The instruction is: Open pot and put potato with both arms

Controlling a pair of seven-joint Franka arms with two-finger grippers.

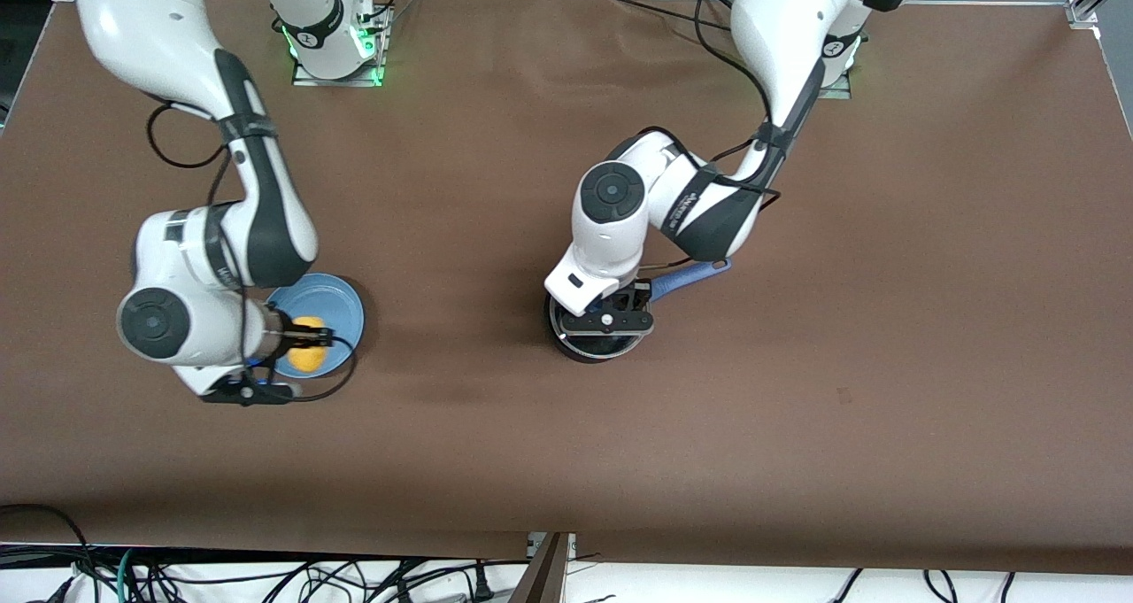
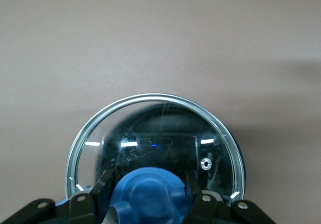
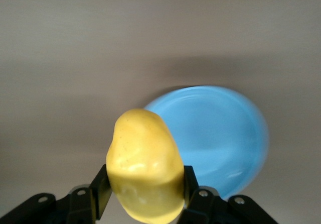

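Note:
The robot's left gripper will set the glass lid down on the bare brown table (image 1: 905, 306) well beyond the pot's blue handle.
The black pot (image 1: 586, 348) with its blue handle (image 1: 692, 276) stands mid-table, the glass lid (image 2: 150, 128) on or just above it. My left gripper (image 1: 611, 320) is over the pot, and its fingers press both sides of the lid's blue knob (image 2: 148, 194). The left wrist view shows this gripper (image 2: 147, 183) around the knob. My right gripper (image 1: 305, 336) is shut on the yellow potato (image 1: 309, 333) and holds it over the light-blue plate (image 1: 320, 297). In the right wrist view the potato (image 3: 145, 163) sits between that gripper's (image 3: 145, 183) fingers, above the plate (image 3: 220, 133).
The brown table (image 1: 797, 364) carries only the pot and the plate, about a pot-and-handle length apart. The plate lies toward the right arm's end. Cables hang along the table edge nearest the front camera.

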